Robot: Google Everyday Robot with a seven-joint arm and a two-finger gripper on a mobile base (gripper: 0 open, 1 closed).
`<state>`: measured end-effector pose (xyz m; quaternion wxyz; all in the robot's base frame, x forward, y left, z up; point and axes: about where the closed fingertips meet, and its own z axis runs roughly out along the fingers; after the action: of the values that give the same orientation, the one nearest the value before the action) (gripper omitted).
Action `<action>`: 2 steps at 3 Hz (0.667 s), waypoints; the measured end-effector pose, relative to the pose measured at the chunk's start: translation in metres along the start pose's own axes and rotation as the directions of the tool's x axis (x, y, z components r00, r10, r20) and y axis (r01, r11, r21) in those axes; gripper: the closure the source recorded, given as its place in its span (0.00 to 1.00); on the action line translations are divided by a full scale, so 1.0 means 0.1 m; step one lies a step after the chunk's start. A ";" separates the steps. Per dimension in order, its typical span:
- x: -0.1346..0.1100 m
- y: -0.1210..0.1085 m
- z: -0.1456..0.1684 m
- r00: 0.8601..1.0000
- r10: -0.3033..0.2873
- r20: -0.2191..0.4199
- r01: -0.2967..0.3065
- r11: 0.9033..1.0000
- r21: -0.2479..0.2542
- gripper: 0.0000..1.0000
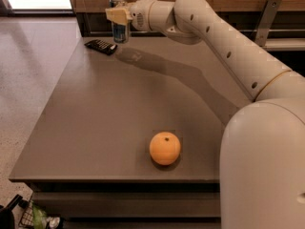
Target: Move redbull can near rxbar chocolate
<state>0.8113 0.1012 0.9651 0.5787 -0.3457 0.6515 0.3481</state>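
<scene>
The redbull can will stand on the grey table [126, 56] next to the end of the rxbar chocolate nearest my arm, put there by my gripper.
The redbull can [119, 31], silver and blue, is upright at the far left corner of the table. My gripper [118, 16] is shut on its upper part, reaching in from the right, and seems to hold it slightly above the tabletop. The rxbar chocolate [100, 46], a flat dark bar, lies on the table just left of and in front of the can, a small gap apart.
An orange [165, 148] sits near the table's front edge, right of centre. The grey table [95, 128] drops to the floor on the left. A wooden wall and a dark shelf run along the back. My arm spans the right side.
</scene>
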 end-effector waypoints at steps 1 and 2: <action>0.14 -0.08 0.09 1.000 0.018 -0.012 -0.018 0.998 0.052 1.00; 0.35 -0.15 0.07 0.998 0.028 -0.056 -0.022 0.993 0.116 1.00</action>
<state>0.8246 0.0973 0.9289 0.5742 -0.3134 0.6912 0.3071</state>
